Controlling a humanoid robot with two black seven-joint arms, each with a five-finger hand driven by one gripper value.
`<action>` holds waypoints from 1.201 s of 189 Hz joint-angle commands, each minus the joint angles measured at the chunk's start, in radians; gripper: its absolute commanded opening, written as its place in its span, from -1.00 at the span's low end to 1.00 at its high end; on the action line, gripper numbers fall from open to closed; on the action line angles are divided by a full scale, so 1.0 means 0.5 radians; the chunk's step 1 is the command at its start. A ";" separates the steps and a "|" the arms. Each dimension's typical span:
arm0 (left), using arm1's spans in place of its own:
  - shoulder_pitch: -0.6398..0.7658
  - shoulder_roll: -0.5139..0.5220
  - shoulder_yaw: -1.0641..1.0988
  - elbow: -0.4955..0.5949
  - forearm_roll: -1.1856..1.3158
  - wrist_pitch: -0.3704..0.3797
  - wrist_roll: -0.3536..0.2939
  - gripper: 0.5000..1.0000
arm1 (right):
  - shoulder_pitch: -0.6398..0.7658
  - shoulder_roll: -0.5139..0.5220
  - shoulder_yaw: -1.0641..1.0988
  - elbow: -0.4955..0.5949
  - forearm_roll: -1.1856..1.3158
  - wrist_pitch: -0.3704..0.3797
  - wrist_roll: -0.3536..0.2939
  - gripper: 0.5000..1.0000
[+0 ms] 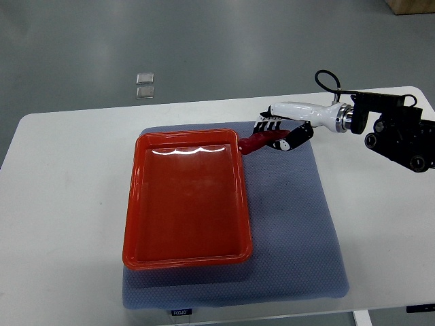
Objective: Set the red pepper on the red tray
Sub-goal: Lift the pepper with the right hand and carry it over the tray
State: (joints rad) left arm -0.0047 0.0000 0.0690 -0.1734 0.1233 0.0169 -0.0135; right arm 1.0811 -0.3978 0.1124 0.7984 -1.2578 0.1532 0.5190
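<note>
Next, my right gripper lets go of the red pepper in the middle of the empty red tray (191,198).
A red tray (136,204) lies on a blue-grey mat (292,224) in the middle of the white table. Just past the tray's far right corner a long red pepper (253,142) is held by my right hand (277,133), whose arm reaches in from the right edge. The white and black fingers are curled around the pepper's right end; its left tip points at the tray's corner. The tray holds nothing. No left arm shows.
The white table (61,204) extends around the mat. Two small clear square pieces (145,85) lie on the grey floor beyond the table's far edge. My right arm's black wrist housing (401,132) hangs over the table's right side.
</note>
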 commanded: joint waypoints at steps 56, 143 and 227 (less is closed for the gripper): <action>0.000 0.000 0.000 0.000 -0.001 0.000 -0.001 1.00 | 0.173 0.323 -0.044 0.115 -0.043 -0.021 0.014 -1.00; 0.000 0.000 0.000 0.000 -0.001 0.000 -0.001 1.00 | 0.203 0.740 -0.529 -0.195 -0.160 -0.334 -0.001 -1.00; 0.000 0.000 0.000 0.000 0.002 0.000 -0.001 1.00 | 0.126 0.750 -0.492 -0.232 -0.120 -0.346 0.002 0.58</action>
State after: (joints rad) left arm -0.0045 0.0000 0.0689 -0.1733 0.1234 0.0169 -0.0136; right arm 1.1436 -0.0096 -0.1426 0.6827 -1.3271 -0.0211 0.5151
